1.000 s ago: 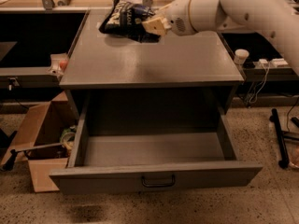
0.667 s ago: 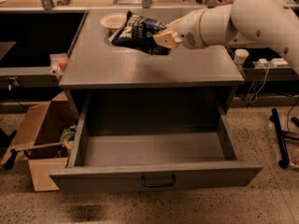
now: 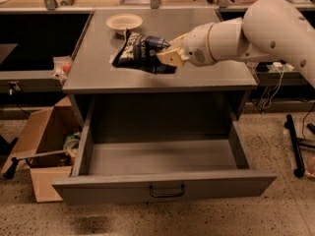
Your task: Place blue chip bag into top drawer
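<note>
My gripper will let go of the blue chip bag inside the top drawer, at the end (image 3: 101, 146) nearest the cardboard box.
The blue chip bag (image 3: 140, 52) is a crumpled navy foil bag held in the air above the grey cabinet top (image 3: 98, 73). My gripper (image 3: 168, 56) reaches in from the right on a white arm and is shut on the bag's right end. The top drawer (image 3: 162, 163) is pulled wide open below the cabinet top, its inside bare, with a small black handle (image 3: 167, 191) on its front panel. The bag hangs over the front half of the cabinet top, behind the drawer opening.
A cream round bowl (image 3: 124, 21) sits at the back of the cabinet top. An open brown cardboard box (image 3: 42, 151) with odds and ends stands on the floor left of the drawer. Black stands and cables (image 3: 294, 146) are on the right.
My gripper has carried the blue chip bag from the back of the cabinet top forward toward the front edge and the open drawer. The bowl is now uncovered behind it.
</note>
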Controlling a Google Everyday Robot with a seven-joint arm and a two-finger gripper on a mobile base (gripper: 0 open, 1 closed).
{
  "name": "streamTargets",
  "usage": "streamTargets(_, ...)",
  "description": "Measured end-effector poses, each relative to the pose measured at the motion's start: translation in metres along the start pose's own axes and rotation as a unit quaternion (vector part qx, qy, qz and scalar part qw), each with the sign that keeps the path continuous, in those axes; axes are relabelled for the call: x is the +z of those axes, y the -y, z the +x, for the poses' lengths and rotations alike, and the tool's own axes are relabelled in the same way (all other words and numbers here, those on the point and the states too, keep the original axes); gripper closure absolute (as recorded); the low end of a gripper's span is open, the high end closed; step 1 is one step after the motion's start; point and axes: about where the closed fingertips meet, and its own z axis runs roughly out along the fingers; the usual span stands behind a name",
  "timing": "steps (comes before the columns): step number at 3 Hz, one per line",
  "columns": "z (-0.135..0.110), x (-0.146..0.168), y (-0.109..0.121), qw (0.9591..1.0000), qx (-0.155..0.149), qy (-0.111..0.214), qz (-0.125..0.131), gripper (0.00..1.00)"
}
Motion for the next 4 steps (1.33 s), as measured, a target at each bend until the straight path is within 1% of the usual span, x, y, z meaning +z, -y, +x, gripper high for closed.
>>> streamTargets(1, 0.021, 0.002, -0.070, 0.9976, 0.001, -0.006, -0.069, 1.00)
streamTargets(2, 0.044, 0.011, -0.131, 0.9912, 0.010, -0.023, -0.130, 1.00)
streamTargets(3, 0.050, 0.015, -0.139, 0.9902, 0.012, -0.028, -0.137, 1.00)
streamTargets(4, 0.063, 0.030, -0.144, 0.9909, 0.044, -0.026, -0.125, 1.00)
